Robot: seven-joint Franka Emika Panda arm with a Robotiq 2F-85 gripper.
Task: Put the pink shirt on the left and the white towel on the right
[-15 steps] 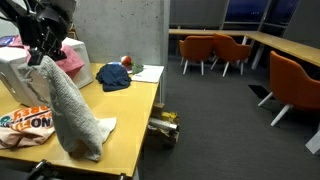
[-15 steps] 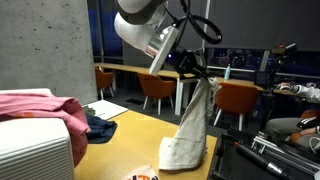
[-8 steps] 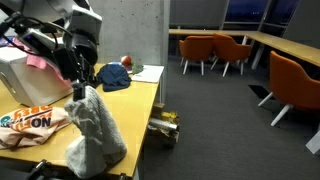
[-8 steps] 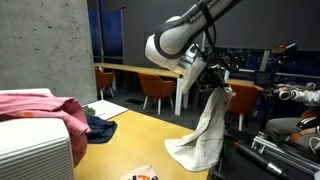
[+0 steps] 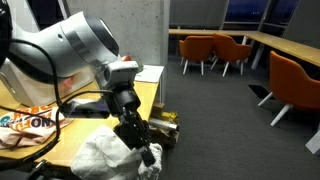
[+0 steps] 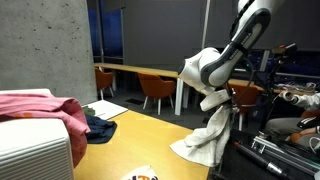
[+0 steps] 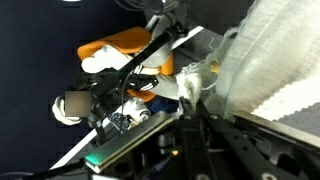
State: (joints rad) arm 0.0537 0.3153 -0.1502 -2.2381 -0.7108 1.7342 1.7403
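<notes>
Next, my gripper releases the white towel on the wooden table (image 5: 113,134), between the light shirt and the edge on the cart side.
My gripper (image 5: 146,152) is low at the table's near corner, shut on a corner of the white towel (image 5: 103,160). The towel lies bunched on the table's edge and partly hangs off it. In an exterior view the gripper (image 6: 214,101) holds the towel (image 6: 207,142) draped over the table's end. In the wrist view the fingertips (image 7: 190,86) pinch a bit of the towel (image 7: 272,55). A pink cloth (image 6: 40,105) lies on a white box (image 6: 35,150); my arm hides it in the other exterior view.
A light shirt with orange lettering (image 5: 24,122) lies on the wooden table (image 5: 100,125). A dark blue cloth (image 6: 98,126) and paper (image 6: 105,108) lie farther along. Orange chairs (image 5: 215,50) and a cart (image 5: 165,128) stand beyond the table's edge.
My gripper has swung down and toward the table's near end with the towel. The towel went from hanging tall to lying bunched at the edge. My arm now covers the box.
</notes>
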